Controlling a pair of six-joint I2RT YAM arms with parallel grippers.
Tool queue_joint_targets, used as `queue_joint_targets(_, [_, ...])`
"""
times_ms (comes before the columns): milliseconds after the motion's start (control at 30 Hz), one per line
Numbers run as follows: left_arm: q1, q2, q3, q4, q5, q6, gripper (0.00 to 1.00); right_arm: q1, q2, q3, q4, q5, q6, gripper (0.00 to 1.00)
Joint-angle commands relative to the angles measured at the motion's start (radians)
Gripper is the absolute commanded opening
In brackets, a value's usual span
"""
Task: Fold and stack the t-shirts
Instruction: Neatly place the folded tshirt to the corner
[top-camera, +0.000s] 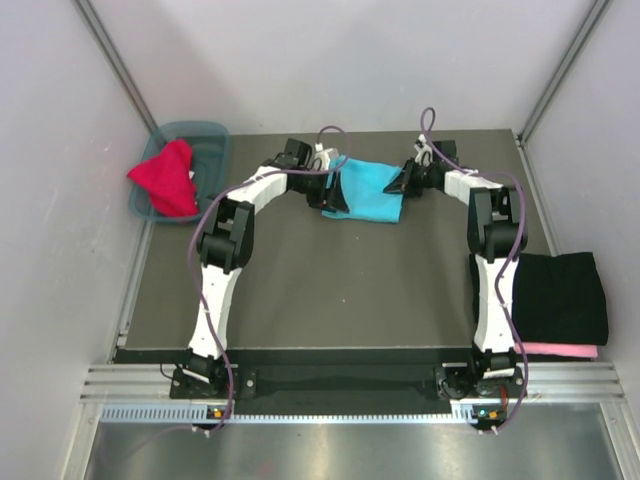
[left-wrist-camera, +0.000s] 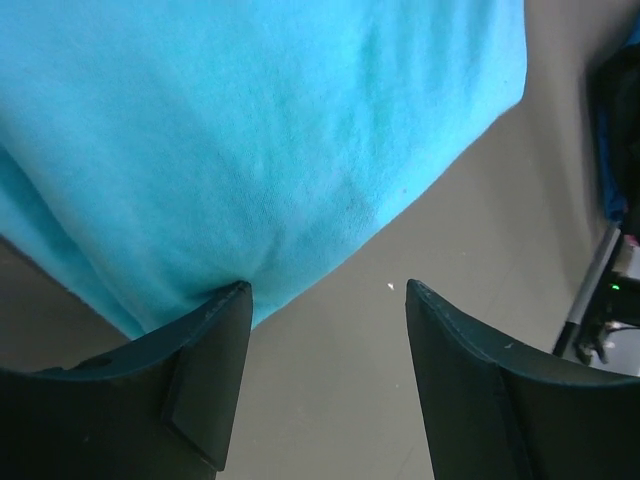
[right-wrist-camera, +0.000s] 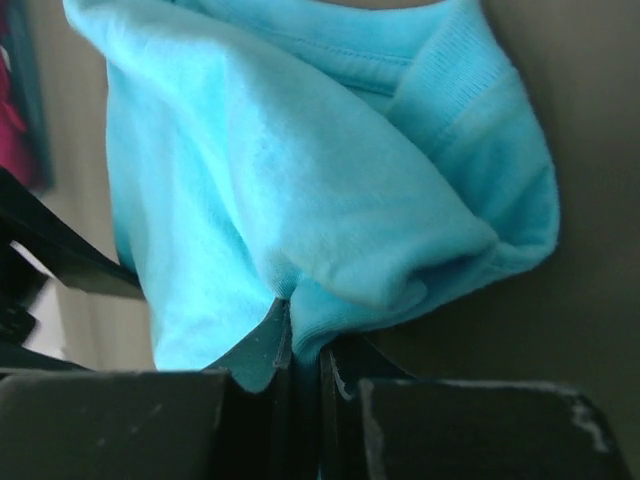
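Observation:
The turquoise t-shirt will go down on top of the folded black t-shirt (top-camera: 533, 291), where I will set it with my right gripper.
The turquoise t-shirt (top-camera: 365, 192) lies folded at the far middle of the table, between both arms. My left gripper (top-camera: 333, 193) sits at its left edge, open, one fingertip over the cloth's edge (left-wrist-camera: 260, 200) and bare table between the jaws. My right gripper (top-camera: 403, 183) is at the shirt's right edge, shut on a pinch of its folded fabric (right-wrist-camera: 330, 250). A red t-shirt (top-camera: 167, 178) is heaped in the teal tub (top-camera: 205, 133) at the far left. A black t-shirt (top-camera: 560, 298) lies folded on a pink one (top-camera: 560, 351) at the near right.
The table (top-camera: 330, 290) is a dark mat with raised side rails and white walls around it. The tub stands on the mat's far left corner. The black and pink stack hangs past the right edge beside the right arm's base.

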Motion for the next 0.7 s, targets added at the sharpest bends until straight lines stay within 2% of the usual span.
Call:
queue_joint_targets(0, [0.008, -0.122, 0.075, -0.041, -0.105, 0.095, 0.68, 0.023, -0.044, 0.017, -0.227, 0.029, -0.253, 0.00])
queue_joint_targets(33, [0.020, -0.138, 0.084, -0.044, -0.123, 0.105, 0.68, 0.022, -0.055, 0.016, -0.302, 0.032, -0.289, 0.00])
queue_joint_targets(133, [0.040, -0.158, 0.115, -0.066, -0.191, 0.145, 0.68, 0.019, -0.126, -0.044, -0.390, 0.049, -0.393, 0.00])
queue_joint_targets(333, [0.137, -0.176, 0.143, -0.061, -0.229, 0.173, 0.68, 0.020, -0.297, -0.187, -0.482, 0.130, -0.553, 0.00])
queue_joint_targets(533, [0.201, -0.211, 0.109, -0.060, -0.142, 0.159, 0.65, 0.023, -0.494, -0.292, -0.574, 0.213, -0.704, 0.00])
queue_joint_targets(667, [0.204, -0.210, 0.143, -0.167, -0.117, 0.196, 0.62, 0.023, -0.641, -0.384, -0.666, 0.273, -0.821, 0.00])
